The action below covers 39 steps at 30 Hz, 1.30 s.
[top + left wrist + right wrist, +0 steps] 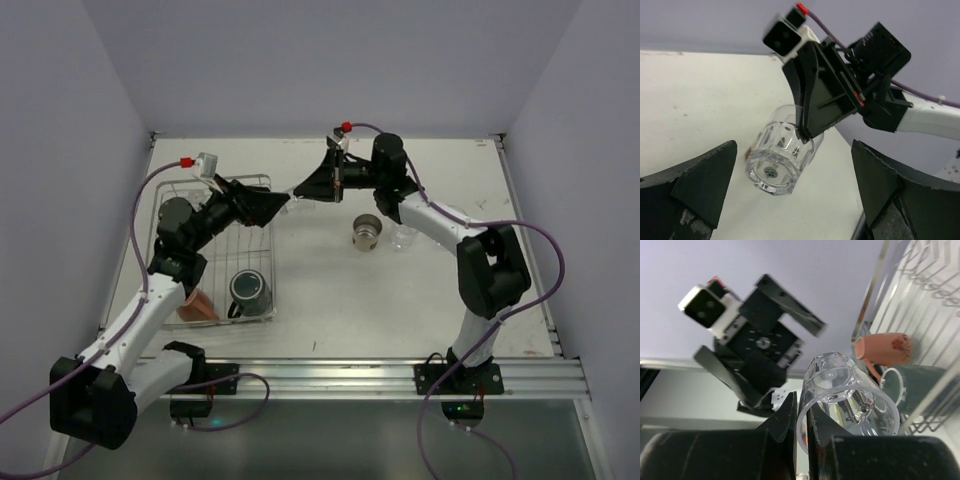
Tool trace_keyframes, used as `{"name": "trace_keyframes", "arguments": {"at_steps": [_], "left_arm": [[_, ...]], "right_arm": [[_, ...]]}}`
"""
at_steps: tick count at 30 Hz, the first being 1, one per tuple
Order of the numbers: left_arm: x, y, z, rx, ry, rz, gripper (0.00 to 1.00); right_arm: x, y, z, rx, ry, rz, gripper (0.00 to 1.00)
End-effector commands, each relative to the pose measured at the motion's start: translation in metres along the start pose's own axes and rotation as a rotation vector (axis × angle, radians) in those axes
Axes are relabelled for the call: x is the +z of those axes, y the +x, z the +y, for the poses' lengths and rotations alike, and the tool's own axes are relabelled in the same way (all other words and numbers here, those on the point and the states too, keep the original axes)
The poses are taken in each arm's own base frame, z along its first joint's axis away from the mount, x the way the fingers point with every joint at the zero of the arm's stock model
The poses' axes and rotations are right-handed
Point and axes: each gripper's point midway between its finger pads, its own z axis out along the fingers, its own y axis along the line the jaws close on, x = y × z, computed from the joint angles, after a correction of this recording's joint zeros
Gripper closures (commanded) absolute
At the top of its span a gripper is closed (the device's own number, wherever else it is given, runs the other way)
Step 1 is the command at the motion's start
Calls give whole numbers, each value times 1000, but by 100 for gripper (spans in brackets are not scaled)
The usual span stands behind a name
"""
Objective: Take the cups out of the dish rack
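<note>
My right gripper needs to let go of the small clear glass on the table point(400, 212) just behind the clear glass beside the beige-brown cup.
A clear glass point(782, 150) hangs tilted in the air between the two grippers, above the table beside the dish rack point(272, 255). My right gripper point(802, 432) is shut on its rim, one finger inside and one outside. My left gripper point(795, 200) stands wide open just short of the glass's base, touching nothing. Inside the rack lie a dark handled mug point(249, 291) and an orange-red cup point(198, 303); both also show in the right wrist view, the mug point(900, 385) and the cup point(882, 350).
A beige-brown cup point(368, 233) and a clear glass point(405, 237) stand on the white table right of the rack, under the right arm's forearm. Walls close the table in on the left, back and right.
</note>
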Motion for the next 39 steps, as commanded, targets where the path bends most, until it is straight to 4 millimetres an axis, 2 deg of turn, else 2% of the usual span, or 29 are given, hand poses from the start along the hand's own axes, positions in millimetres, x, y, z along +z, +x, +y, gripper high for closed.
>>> {"name": "trace_keyframes", "arguments": {"at_steps": [1, 2, 3, 4, 5, 6, 7, 8, 9, 10, 11, 13, 14, 16, 17, 19, 20, 21, 23, 27, 31, 39], "left_arm": [[-7, -56, 15, 132, -191, -92, 0], [-8, -62, 23, 136, -242, -87, 0], [-18, -63, 50, 120, -376, -66, 0], [-17, -79, 53, 131, -425, -81, 0], [-22, -79, 65, 124, -500, -64, 0], [-36, -75, 95, 110, -670, -46, 0], [-41, -86, 100, 115, -734, -64, 0], [-54, -79, 114, 101, -830, -33, 0], [-66, -83, 129, 106, -928, -49, 0], [-70, -83, 139, 98, -982, -40, 0], [-79, -75, 148, 84, -1038, -10, 0], [-92, -73, 164, 73, -1133, -12, 0], [-97, -68, 170, 69, -1163, -4, 0], [-107, -67, 180, 71, -1218, -12, 0], [-110, -66, 183, 69, -1235, -11, 0], [-117, -69, 189, 69, -1274, -21, 0], [-119, -69, 190, 68, -1287, -24, 0], [-122, -74, 192, 68, -1300, -37, 0], [-122, -78, 193, 76, -1304, -50, 0], [-125, -87, 199, 91, -1340, -62, 0], [-122, -89, 212, 85, -1369, -32, 0], [-115, -73, 251, 16, -1411, 93, 0]], "right_arm": [[-30, -24, -3, -62, 73, -103, 100], [-37, -30, -9, -102, 102, -126, 100], [-48, -40, -20, -71, 153, -166, 100], [-53, -44, -24, -76, 179, -181, 100], [-59, -49, -30, -119, 212, -194, 100], [-70, -57, -38, -95, 259, -220, 100], [-77, -67, -45, -103, 310, -267, 100], [-84, -74, -55, -148, 366, -287, 100], [-96, -81, -61, -135, 436, -315, 100], [-106, -93, -76, -191, 527, -361, 100], [-112, -98, -82, -198, 572, -378, 100], [-125, -106, -89, -203, 658, -406, 100], [-135, -116, -103, -227, 740, -436, 100], [-149, -123, -111, -230, 845, -462, 100], [-163, -131, -128, -239, 946, -488, 100], [-180, -137, -140, -245, 1061, -501, 100], [-188, -139, -156, -233, 1124, -500, 100], [-200, -143, -162, -237, 1202, -523, 100], [-215, -145, -183, -228, 1298, -515, 100], [-242, -142, -211, -199, 1471, -515, 100], [-251, -135, -228, -169, 1538, -502, 100], [-255, -126, -249, -144, 1624, -458, 100]]}}
